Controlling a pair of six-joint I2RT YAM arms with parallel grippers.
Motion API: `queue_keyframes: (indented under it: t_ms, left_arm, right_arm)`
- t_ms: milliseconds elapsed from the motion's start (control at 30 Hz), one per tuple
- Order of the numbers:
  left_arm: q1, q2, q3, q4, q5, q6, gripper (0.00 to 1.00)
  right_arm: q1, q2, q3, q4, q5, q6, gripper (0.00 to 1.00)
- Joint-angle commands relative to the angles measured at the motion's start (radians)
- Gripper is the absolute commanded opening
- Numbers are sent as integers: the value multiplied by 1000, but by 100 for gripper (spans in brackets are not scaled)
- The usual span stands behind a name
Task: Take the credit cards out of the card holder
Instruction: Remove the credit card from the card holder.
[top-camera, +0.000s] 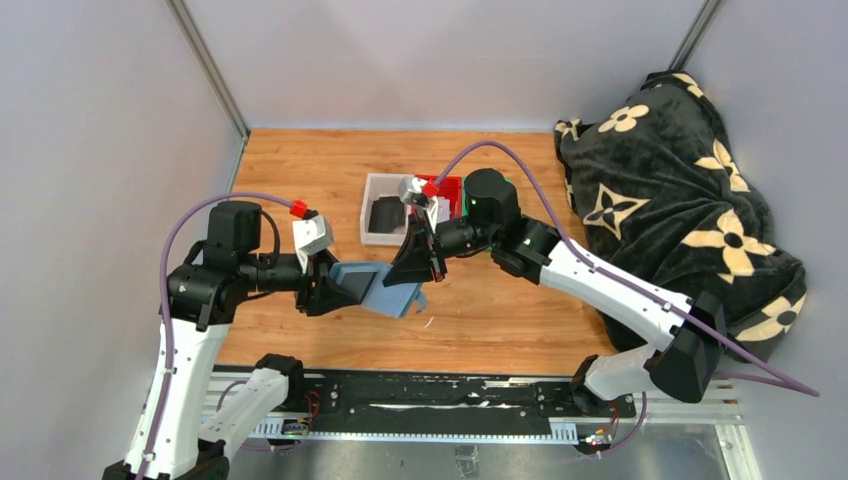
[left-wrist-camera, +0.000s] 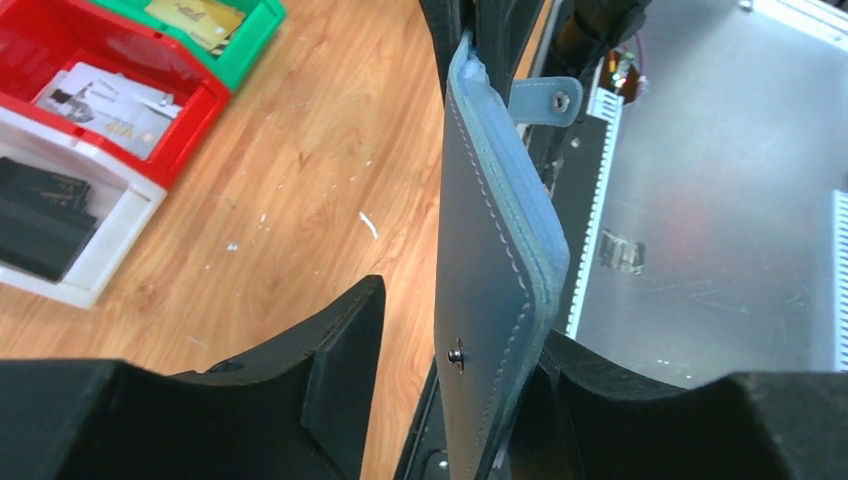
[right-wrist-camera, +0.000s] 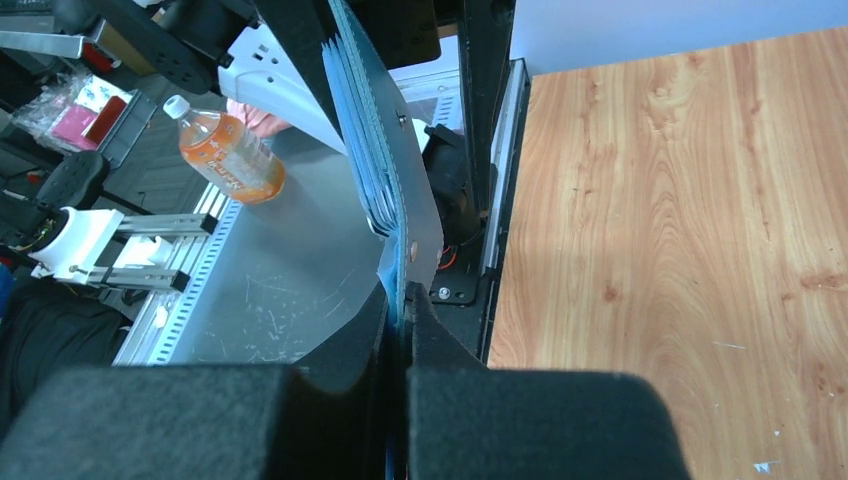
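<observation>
The robot's right gripper pinches the card holder's blue edge, beyond the dark card, so next the left gripper clamps the holder while the right gripper takes the card's edge (top-camera: 370, 286).
The slate-blue card holder (top-camera: 375, 285) hangs in the air between both grippers, above the wooden table. My left gripper (top-camera: 335, 285) is open around its left end. In the left wrist view the holder (left-wrist-camera: 490, 230) leans on the right finger (left-wrist-camera: 610, 390), with a gap to the left finger (left-wrist-camera: 340, 370). My right gripper (top-camera: 428, 272) is shut on the holder's thin blue right edge (right-wrist-camera: 385, 150). A dark grey card shows inside the holder. Dark credit cards (left-wrist-camera: 40, 215) lie in the white bin (top-camera: 372, 232), white ones (left-wrist-camera: 110, 100) in the red bin, and a yellow one (left-wrist-camera: 195, 20) in the green bin.
The bins stand side by side at the table's middle back, the red bin (top-camera: 450, 188) partly under my right arm. A black flowered blanket (top-camera: 680, 200) fills the right side. The metal base rail (top-camera: 450, 400) runs along the near edge. An orange drink bottle (right-wrist-camera: 230, 160) lies beyond it.
</observation>
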Motion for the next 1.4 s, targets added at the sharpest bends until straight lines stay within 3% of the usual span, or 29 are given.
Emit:
queue_keyframes:
  t_ms: [0,100,200,300,500,567,800,933,1000,1100,1267,1367]
  left_arm:
    - [-6,-2,26,2,119,-62,52]
    - [-6,4,38,1,185,-97,50]
    - [-6,10,39,2,236,-126,42]
    - [-6,14,38,2,235,-134,32]
    - [-6,17,44,0,240,-134,25]
    - [-6,19,44,-1,234,-133,22]
    - [-5,19,48,-4,212,-140,3]
    - [-5,27,60,-3,140,-149,0]
    - [-4,33,60,0,81,-166,0]
    - [-3,16,24,102,-13,-284,0]
    - [-3,-95,-107,394,-128,-550,0]
    - [-3,-135,-142,484,-138,-626,0]
  right_arm:
    - [-12,-39,-22,43,-60,2,0]
    - [-15,-50,-28,42,-68,-3,0]
    - [-21,-62,-32,41,-78,-8,0]
    - [-23,-73,-34,41,-90,-13,0]
    - [-23,-75,-34,53,-120,-9,1]
    - [-24,-77,-40,83,-125,12,7]
    - [-25,-81,-26,99,-112,27,40]
    - [-64,-108,3,67,14,39,55]
    - [-89,-143,11,75,185,74,58]
    - [-93,-202,-9,137,361,153,61]
    - [-49,-195,-52,288,297,308,61]
    - [6,-171,-72,308,285,337,60]
